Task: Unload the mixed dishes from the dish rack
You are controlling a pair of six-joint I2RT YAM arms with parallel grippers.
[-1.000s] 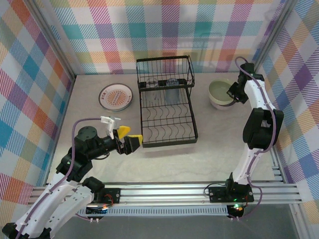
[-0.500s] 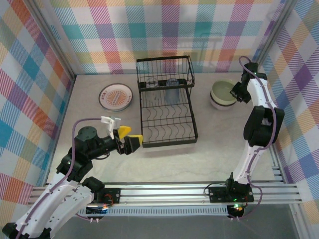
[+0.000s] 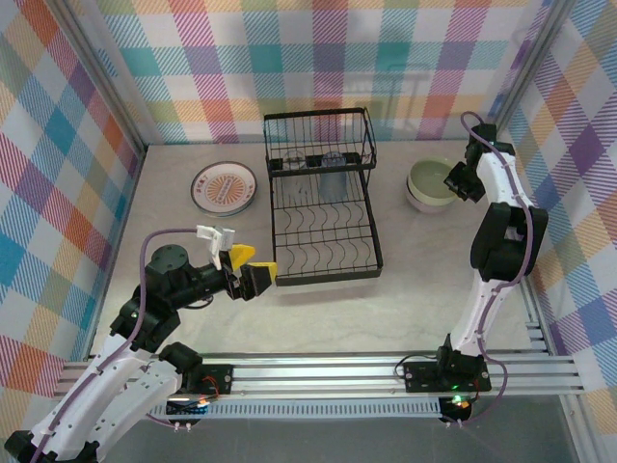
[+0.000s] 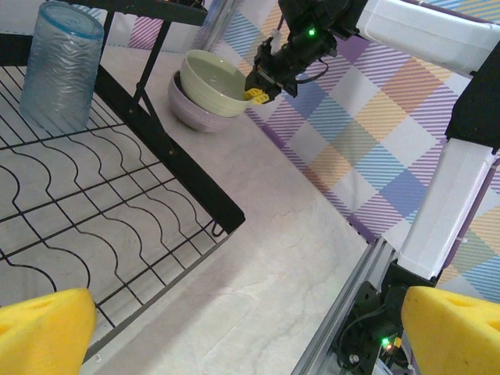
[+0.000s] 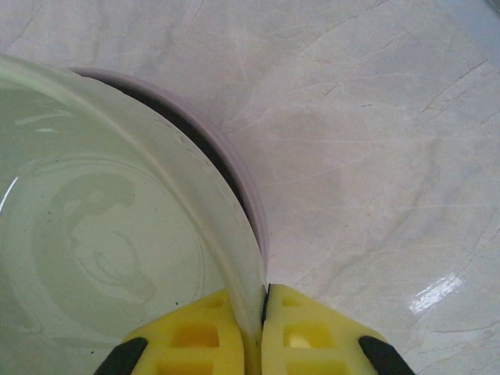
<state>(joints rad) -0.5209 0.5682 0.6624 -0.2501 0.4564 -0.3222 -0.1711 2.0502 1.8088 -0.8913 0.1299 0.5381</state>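
Note:
The green bowl, now nested in the lavender one, will be let go by my right gripper inside the lavender bowl [image 3: 432, 183] [image 5: 94, 248], sitting evenly within that bowl's rim.
The black wire dish rack [image 3: 326, 279] stands mid-table, and two clear bluish tumblers [image 3: 333, 164] stand on its lower wires, below the raised basket. In the left wrist view one tumbler [image 4: 58, 66] stands on the rack's wires [image 4: 183, 168]. Right of the rack, a pale green bowl [image 3: 427, 179] rests nested in a lavender bowl [image 4: 190, 109]. My right gripper [image 3: 453, 179] is shut on the green bowl's [image 5: 94, 234] right rim, one finger inside and one outside [image 5: 262, 332]. My left gripper [image 3: 253, 274] hovers open at the rack's near left corner, holding nothing.
A white plate with an orange pattern [image 3: 224, 187] lies flat left of the rack. Plaid walls close in on three sides. A metal rail [image 3: 386, 371] runs along the near edge. Bare marble tabletop [image 3: 424, 289] lies in front of the rack.
My right gripper has moved slightly down with the green bowl, which now sits in the lavender bowl. The left arm has not moved.

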